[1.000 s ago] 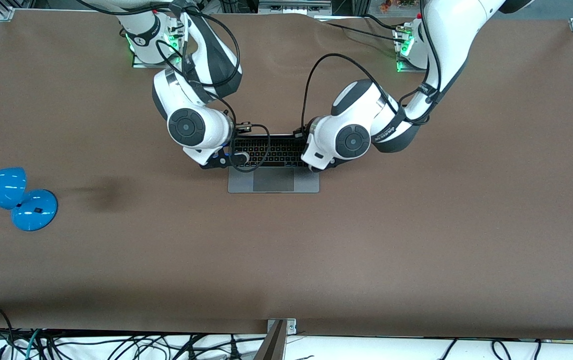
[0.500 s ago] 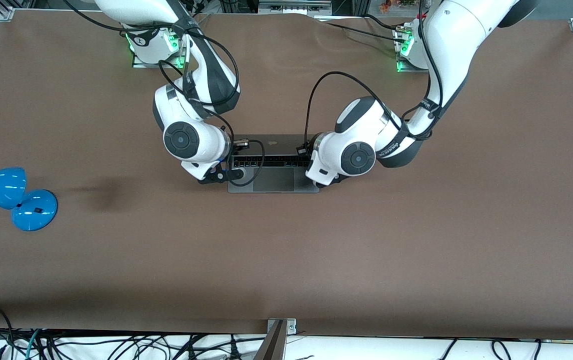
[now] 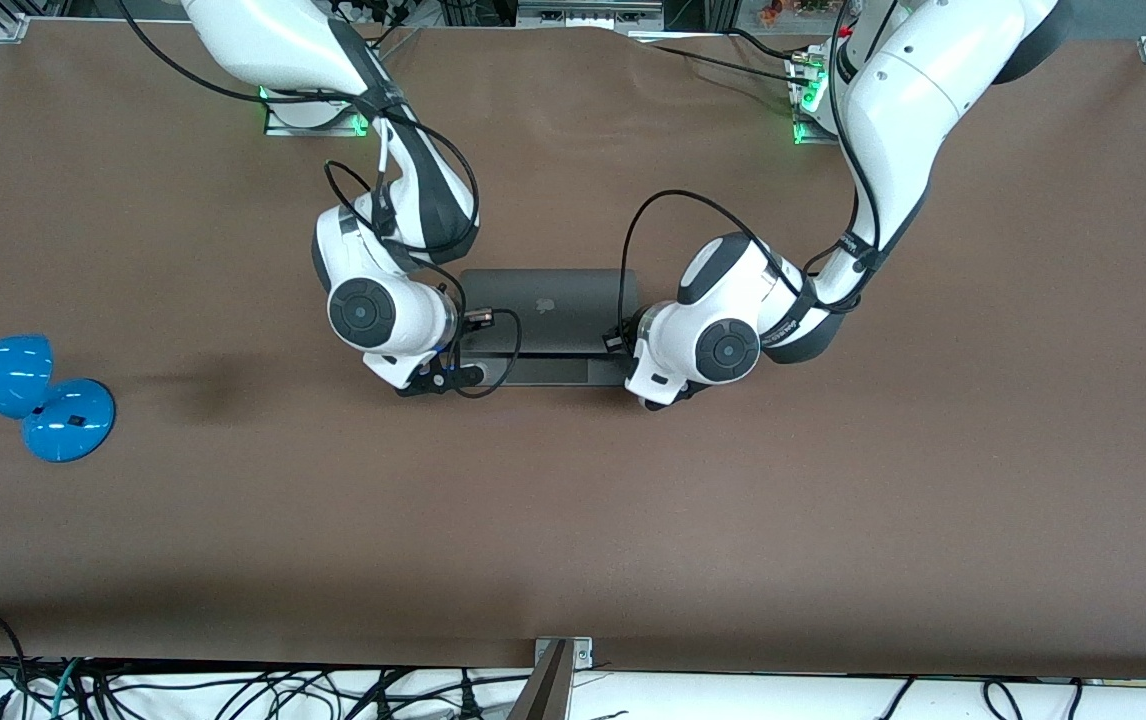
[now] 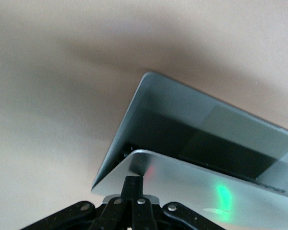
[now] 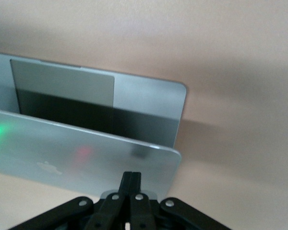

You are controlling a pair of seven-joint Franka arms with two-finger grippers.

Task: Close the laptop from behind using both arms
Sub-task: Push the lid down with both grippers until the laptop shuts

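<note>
My left gripper will release the lid flat on the grey laptop's base [image 3: 546, 328], with the lid's edge covering the trackpad.
The grey laptop [image 3: 545, 300] lies mid-table with its lid, apple logo up, tilted low over the keyboard. Only a strip of base with the trackpad [image 3: 548, 371] shows under the lid's edge. My right gripper [image 3: 461, 373] is at the lid's corner toward the right arm's end. In the right wrist view its shut fingers [image 5: 130, 180] press on the lid's back [image 5: 77, 155], above the base [image 5: 144, 98]. My left gripper [image 4: 133, 184] is shut and presses on the lid's back [image 4: 192, 179] near its other corner. In the front view it is hidden under its wrist [image 3: 715, 350].
A blue desk lamp [image 3: 33, 392] lies near the table edge at the right arm's end. The brown table [image 3: 573, 520] stretches wide toward the front camera. Cables hang over that edge.
The lid has swung down from nearly upright to low over the keyboard. Both wrists have moved toward the front camera with it, fingers staying shut on its back.
</note>
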